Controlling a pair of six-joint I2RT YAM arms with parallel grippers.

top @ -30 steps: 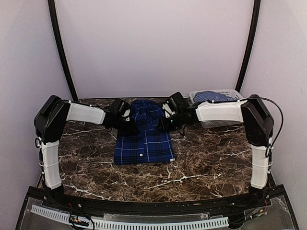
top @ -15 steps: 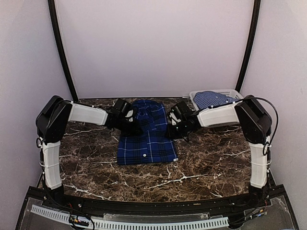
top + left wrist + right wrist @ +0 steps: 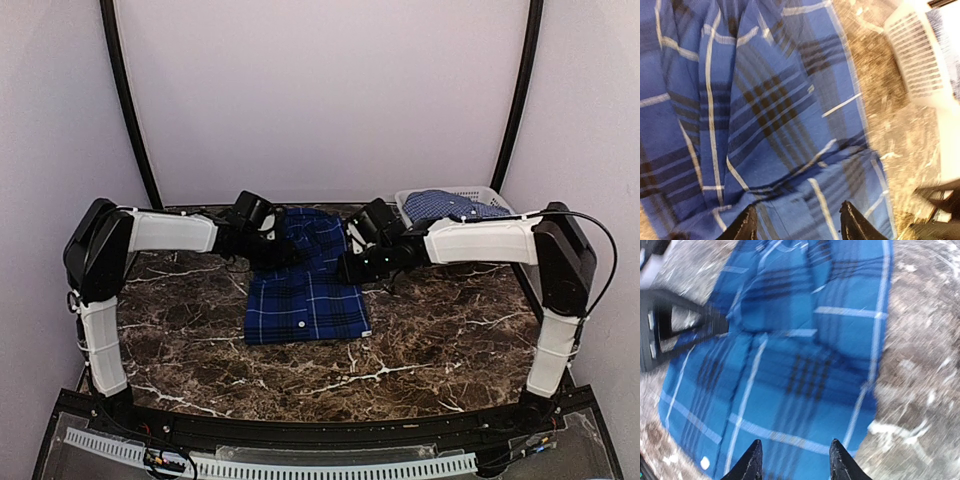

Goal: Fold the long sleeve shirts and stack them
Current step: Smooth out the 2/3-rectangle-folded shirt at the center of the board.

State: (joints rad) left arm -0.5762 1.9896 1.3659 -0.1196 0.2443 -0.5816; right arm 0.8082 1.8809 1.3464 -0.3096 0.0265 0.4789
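I will next move my left gripper to the near corner (image 3: pixel 248 341) of the dark blue plaid shirt, the one away from the white tag, and close it there.
The dark blue plaid shirt (image 3: pixel 305 290) lies folded on the marble table, collar end toward the back. It fills the left wrist view (image 3: pixel 755 115) and the right wrist view (image 3: pixel 790 365). My left gripper (image 3: pixel 283 252) is open over the shirt's upper left edge, its fingertips (image 3: pixel 747 225) spread above the cloth. My right gripper (image 3: pixel 350 268) is open over the shirt's right edge, its fingertips (image 3: pixel 837 457) apart with nothing between them. The lighter blue checked shirt (image 3: pixel 445 205) lies in the basket at the back right.
The pale lattice basket (image 3: pixel 480 194) stands at the back right corner, and shows in the left wrist view (image 3: pixel 917 60). The dark marble table (image 3: pixel 430 340) runs to the white back wall. The left arm's body shows in the right wrist view (image 3: pixel 670 330).
The left arm has reached further in toward the shirt's upper part. The left gripper moved right and back; the right gripper moved right over the shirt's right edge. The shirt lies about as before.
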